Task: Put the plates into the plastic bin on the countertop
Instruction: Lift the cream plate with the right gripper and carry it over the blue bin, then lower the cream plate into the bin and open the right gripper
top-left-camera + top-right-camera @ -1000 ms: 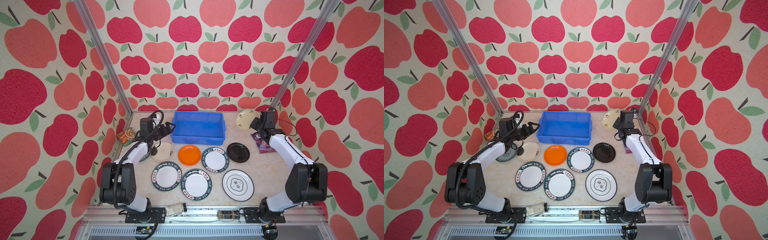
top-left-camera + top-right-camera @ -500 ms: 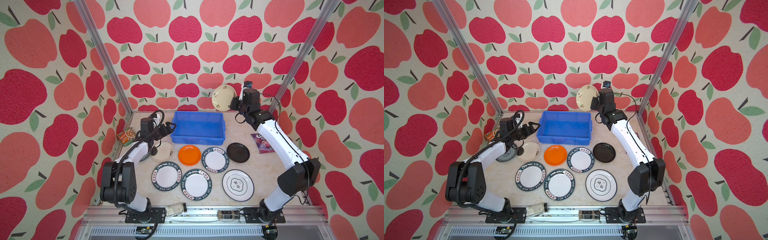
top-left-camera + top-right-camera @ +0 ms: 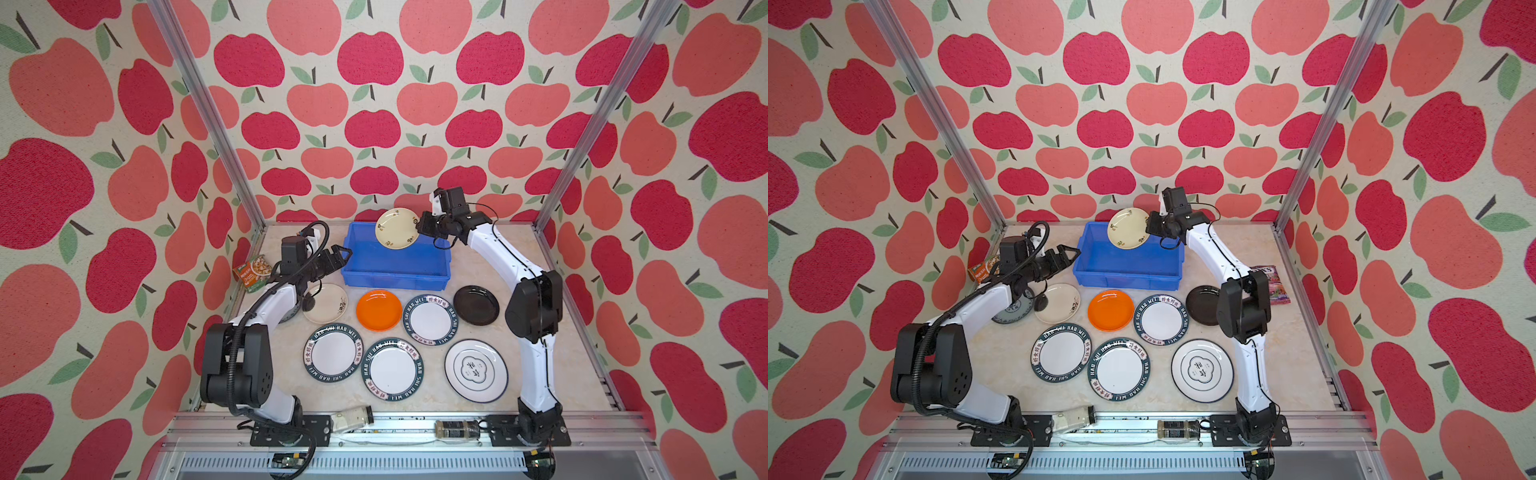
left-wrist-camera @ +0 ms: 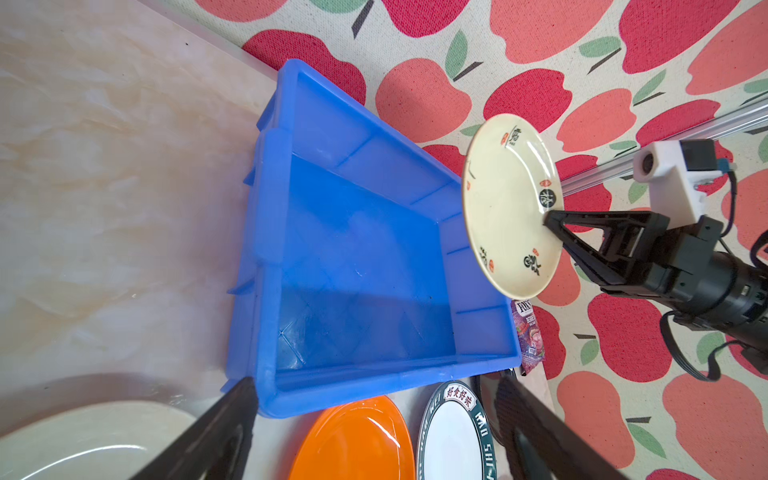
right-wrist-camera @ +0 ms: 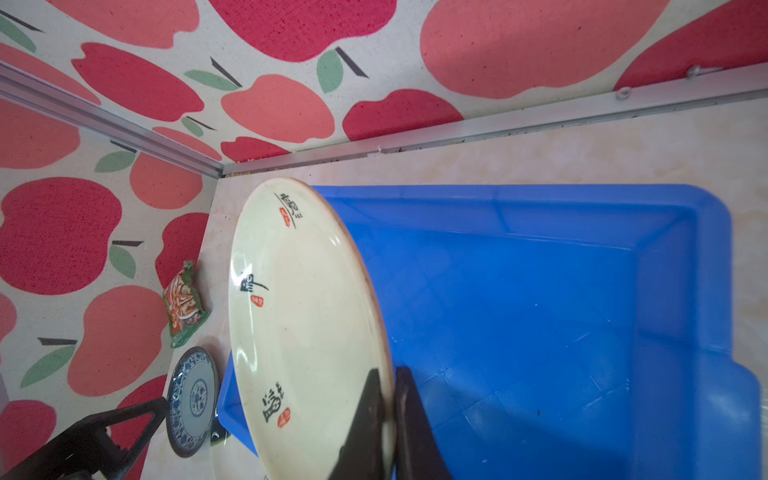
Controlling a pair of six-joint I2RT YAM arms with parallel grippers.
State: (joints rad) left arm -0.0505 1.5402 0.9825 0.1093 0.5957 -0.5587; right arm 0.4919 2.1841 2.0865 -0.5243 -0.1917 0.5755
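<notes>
Once released by my right gripper, the cream plate, now tilted above the bin's back, will rest on the bin's bottom at the end (image 3: 372, 257) nearest my left gripper.
My right gripper (image 3: 419, 226) (image 5: 386, 374) is shut on the rim of a cream plate (image 3: 397, 228) (image 5: 299, 324). It holds the plate tilted on edge above the back of the blue plastic bin (image 3: 395, 282), which has nothing in it. My left gripper (image 3: 343, 253) (image 4: 374, 379) is open with nothing in it, just left of the bin's front corner. On the countertop (image 3: 540, 374) lie an orange plate (image 3: 378, 309), a black plate (image 3: 476, 304), an ink-blotched plate (image 3: 328, 303), three green-rimmed plates (image 3: 393, 370) and a large emblem plate (image 3: 476, 370). A blue-patterned plate (image 3: 1013, 309) is partly hidden under the left arm.
A snack packet (image 3: 251, 272) lies by the left wall and a purple packet (image 3: 1273, 284) by the right wall. Two small glass jars (image 3: 353, 419) (image 3: 455, 429) lie on the front rail. The booth walls close in the back and both sides.
My right gripper has lifted the cream plate from the back right corner, swung it left and brought it down over the bin. The left arm has not moved.
</notes>
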